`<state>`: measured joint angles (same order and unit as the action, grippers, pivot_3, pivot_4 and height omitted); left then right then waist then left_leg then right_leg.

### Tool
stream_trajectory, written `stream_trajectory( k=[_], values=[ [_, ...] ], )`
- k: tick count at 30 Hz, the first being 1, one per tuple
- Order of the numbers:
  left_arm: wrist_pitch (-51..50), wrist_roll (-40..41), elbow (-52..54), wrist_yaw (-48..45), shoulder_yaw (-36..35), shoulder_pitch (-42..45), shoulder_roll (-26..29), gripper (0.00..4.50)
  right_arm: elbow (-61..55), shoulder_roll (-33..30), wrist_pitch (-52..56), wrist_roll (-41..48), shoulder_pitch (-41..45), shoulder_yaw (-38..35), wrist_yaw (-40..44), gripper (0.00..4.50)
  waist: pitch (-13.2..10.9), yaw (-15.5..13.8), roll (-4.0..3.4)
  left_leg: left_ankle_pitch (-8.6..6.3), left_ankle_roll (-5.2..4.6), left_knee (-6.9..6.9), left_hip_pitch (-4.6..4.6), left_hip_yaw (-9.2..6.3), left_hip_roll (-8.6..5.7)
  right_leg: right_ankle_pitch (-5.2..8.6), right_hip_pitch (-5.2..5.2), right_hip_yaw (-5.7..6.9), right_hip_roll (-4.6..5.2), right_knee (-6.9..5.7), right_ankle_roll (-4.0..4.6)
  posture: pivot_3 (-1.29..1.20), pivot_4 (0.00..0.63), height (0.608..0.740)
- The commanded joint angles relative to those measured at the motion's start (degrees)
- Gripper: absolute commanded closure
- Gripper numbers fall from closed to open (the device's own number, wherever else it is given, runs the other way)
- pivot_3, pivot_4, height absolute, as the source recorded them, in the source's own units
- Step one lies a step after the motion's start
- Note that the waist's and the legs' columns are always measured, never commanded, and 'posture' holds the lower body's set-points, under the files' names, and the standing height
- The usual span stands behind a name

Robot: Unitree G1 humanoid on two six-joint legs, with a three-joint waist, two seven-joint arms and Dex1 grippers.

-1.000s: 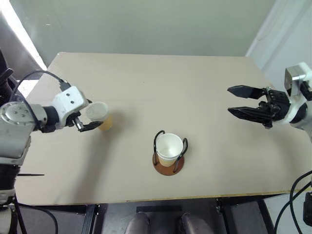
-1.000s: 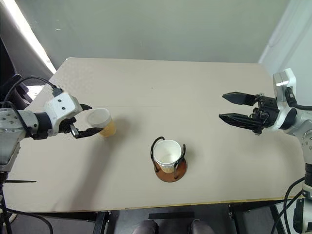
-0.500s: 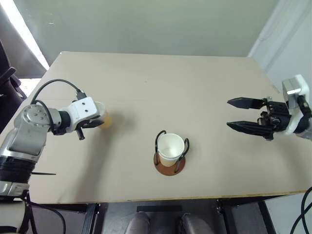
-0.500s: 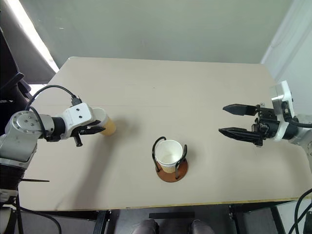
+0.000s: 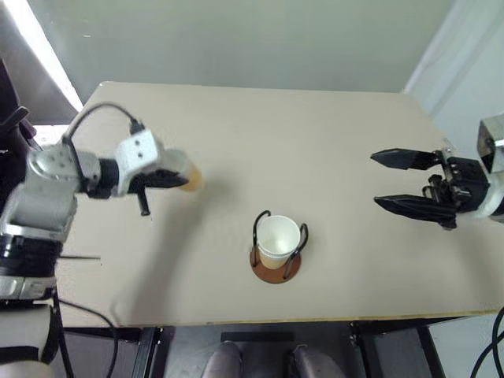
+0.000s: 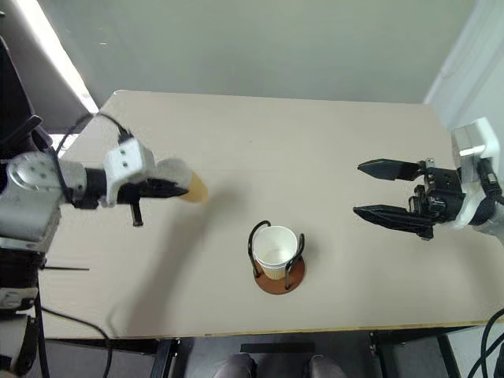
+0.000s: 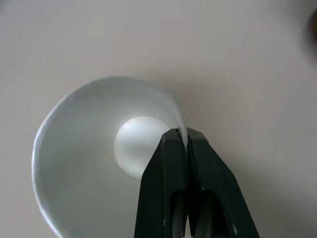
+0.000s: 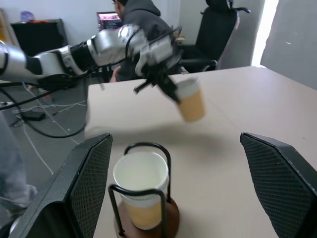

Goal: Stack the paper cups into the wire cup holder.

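Note:
My left gripper should release the tan paper cup inside the other paper cup in the wire cup holder [image 5: 278,238].
My left gripper [image 5: 175,179] is shut on the rim of a tan paper cup [image 5: 191,180] and holds it tilted above the left half of the table. In the left wrist view its two black fingers [image 7: 171,163] pinch the white rim of that paper cup [image 7: 84,163]. The wire cup holder [image 5: 272,272] stands near the table's front middle with another paper cup [image 5: 277,239] nested between its black loops. My right gripper [image 5: 376,179] hovers open at the right, pointing toward the holder, with nothing between its fingers.
The beige table [image 5: 315,126] stretches wide behind the holder. The right wrist view has a person [image 8: 133,12] and an office chair [image 8: 218,27] beyond the table's left side, with cables on the floor [image 8: 34,114].
My left gripper has shut on the cup's rim and lifted it off the table, up and toward the centre. The right gripper has drawn back a little, still open.

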<state>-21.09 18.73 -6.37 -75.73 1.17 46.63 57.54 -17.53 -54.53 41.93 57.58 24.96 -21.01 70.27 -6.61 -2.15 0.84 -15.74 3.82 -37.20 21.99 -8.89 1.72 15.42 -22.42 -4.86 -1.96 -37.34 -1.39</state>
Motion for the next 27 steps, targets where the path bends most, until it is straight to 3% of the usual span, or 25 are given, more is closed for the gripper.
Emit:
stream_trajectory(
  k=[1,4,10,20,27],
  values=[
    [-6.4,11.8,5.1,-10.0,-2.6,8.7,-0.5,4.48,-8.4,-3.9,3.8,8.1,-2.3,-4.2,2.9,0.31,0.0,-0.3,0.0,0.01,0.0,0.01,0.11,0.05,-0.03,0.0,-0.03,0.01,0.0,0.07,-0.03,0.0,0.15,0.74],
    [-8.6,17.2,5.4,-16.1,0.6,13.6,-1.4,4.48,-13.3,-7.1,4.6,9.0,-6.6,-4.5,6.6,0.31,0.0,-0.2,-0.04,-0.01,-0.03,0.05,0.04,0.5,-0.06,0.03,0.16,-0.01,0.0,0.29,-0.06,0.0,0.15,0.74],
    [-5.4,22.3,7.0,-16.8,11.3,16.1,-1.8,4.48,-13.6,-7.4,0.3,2.9,-7.1,-1.1,5.5,0.31,0.0,0.3,-0.04,-0.12,-0.3,-0.32,-0.08,0.26,0.01,-0.07,0.28,-0.14,0.06,0.19,-0.31,0.0,0.15,0.74],
    [-1.3,21.5,10.5,-16.8,23.0,18.0,-6.0,4.48,-16.7,-7.9,0.0,3.1,-11.4,-2.4,5.1,0.31,0.0,0.0,-0.04,-0.39,-0.74,-0.93,-0.02,0.2,-0.11,-0.11,0.57,-0.16,0.13,0.31,-0.62,0.0,0.15,0.74],
    [2.1,19.3,8.2,-16.8,26.0,18.9,-6.3,4.48,-15.1,-9.5,-4.3,-7.7,-20.9,-5.0,6.1,0.31,0.0,-0.3,-0.04,-0.42,-0.79,-0.93,-0.04,0.29,-0.11,-0.1,0.6,-0.23,0.16,0.32,-0.67,0.0,0.15,0.74]
  ],
)
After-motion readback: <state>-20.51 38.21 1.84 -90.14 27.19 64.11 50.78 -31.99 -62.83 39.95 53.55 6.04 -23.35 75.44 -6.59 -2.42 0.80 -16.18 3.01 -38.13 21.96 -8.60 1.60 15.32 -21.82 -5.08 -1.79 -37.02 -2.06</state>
